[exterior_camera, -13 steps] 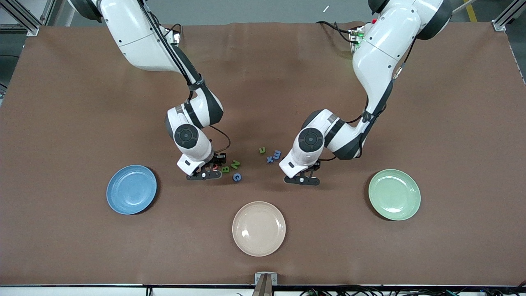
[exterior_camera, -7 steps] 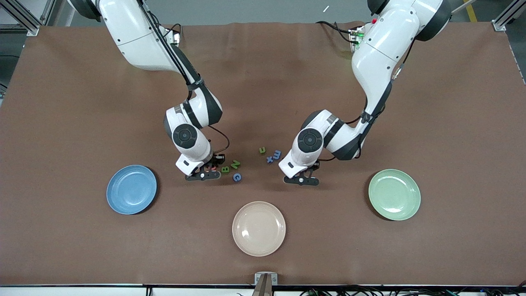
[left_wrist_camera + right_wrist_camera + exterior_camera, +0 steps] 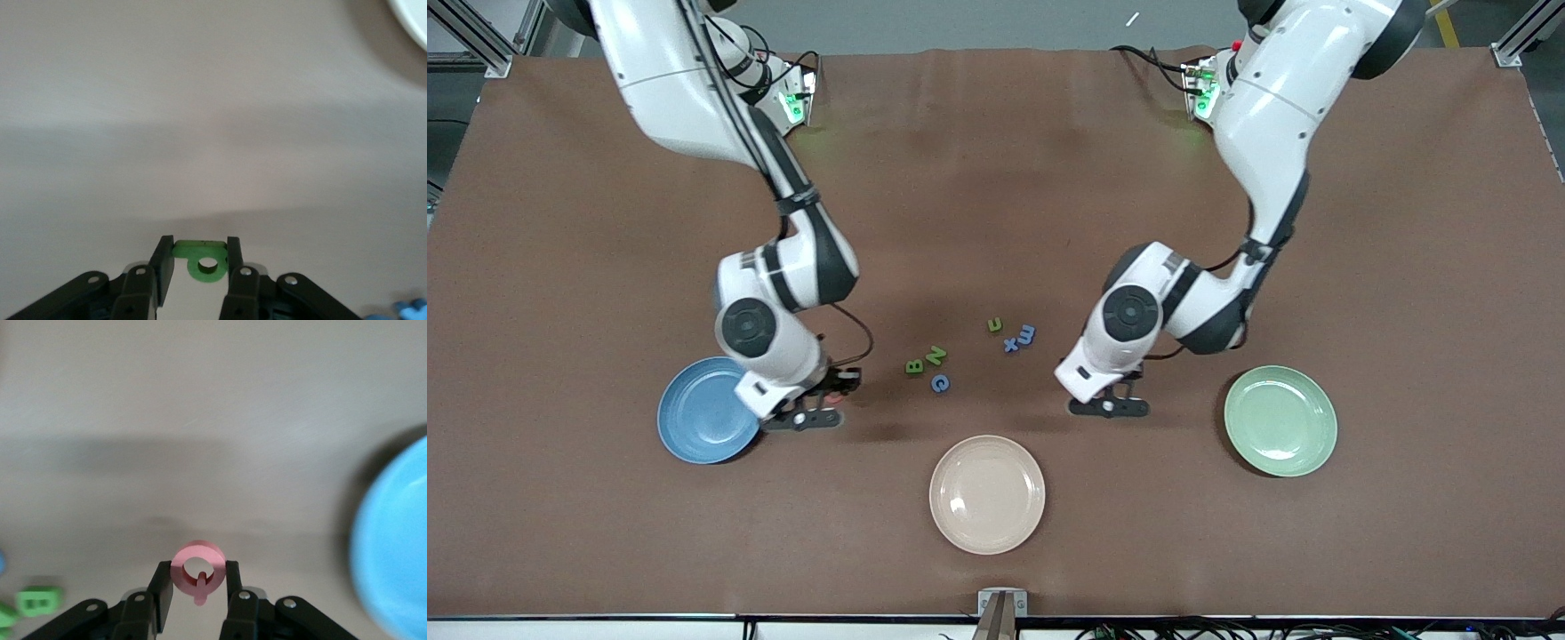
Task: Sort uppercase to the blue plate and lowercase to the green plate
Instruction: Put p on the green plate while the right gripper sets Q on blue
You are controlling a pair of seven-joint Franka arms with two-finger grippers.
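Note:
My left gripper has the green p over bare table now. It will let go of it on the green plate (image 3: 1282,400), between the plate's middle and the rim nearer my base.
My right gripper (image 3: 811,416) (image 3: 197,577) is shut on the pink-red uppercase Q (image 3: 197,568) and hangs over the table just beside the rim of the blue plate (image 3: 698,413) (image 3: 393,540). My left gripper (image 3: 1110,407) (image 3: 200,257) is shut on the green lowercase p (image 3: 205,261), over bare table between the letter cluster and the green plate (image 3: 1280,420). On the table lie the green B (image 3: 913,366) (image 3: 39,600), green N (image 3: 935,356) and a round blue letter (image 3: 940,383). Toward the left arm's end of them lie the green u (image 3: 994,325), blue m (image 3: 1027,334) and blue x (image 3: 1010,345).
A cream plate (image 3: 987,493) (image 3: 413,17) sits nearer the front camera than the letters, between the two coloured plates. The brown mat (image 3: 996,178) covers the whole table.
Both grippers closed on a letter. The right arm carried the pink Q from the uppercase cluster to the blue plate's rim. The left arm moved a little toward the green plate with the p.

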